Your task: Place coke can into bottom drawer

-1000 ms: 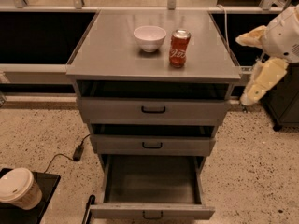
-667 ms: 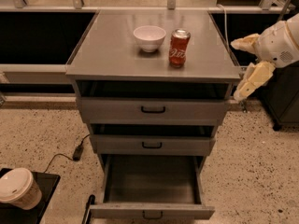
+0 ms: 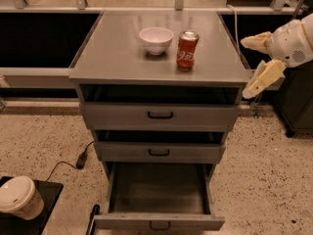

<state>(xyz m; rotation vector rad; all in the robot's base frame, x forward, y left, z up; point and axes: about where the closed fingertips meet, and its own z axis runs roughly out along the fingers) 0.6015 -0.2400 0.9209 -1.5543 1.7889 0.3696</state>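
The robot's gripper needs to next go to the coke can beside the white bowl and close around the middle of the can's body (image 3: 187, 49).
The coke can (image 3: 187, 51) stands upright on the grey cabinet top (image 3: 117, 53), just right of a white bowl (image 3: 156, 39). The bottom drawer (image 3: 159, 190) is pulled out below the two upper drawers, and its tray is empty. My gripper (image 3: 256, 62) is at the right edge of the cabinet top, to the right of the can and apart from it. Its two cream fingers are spread and hold nothing.
The top drawer (image 3: 160, 114) and the middle drawer (image 3: 159, 152) are shut. A paper cup with a lid (image 3: 18, 199) sits on a black tray at the lower left. A cable with a plug (image 3: 80, 159) lies on the speckled floor, left of the cabinet.
My gripper has moved left and slightly lower, closer to the cabinet's right edge. The can, the bowl and the drawers have not moved.
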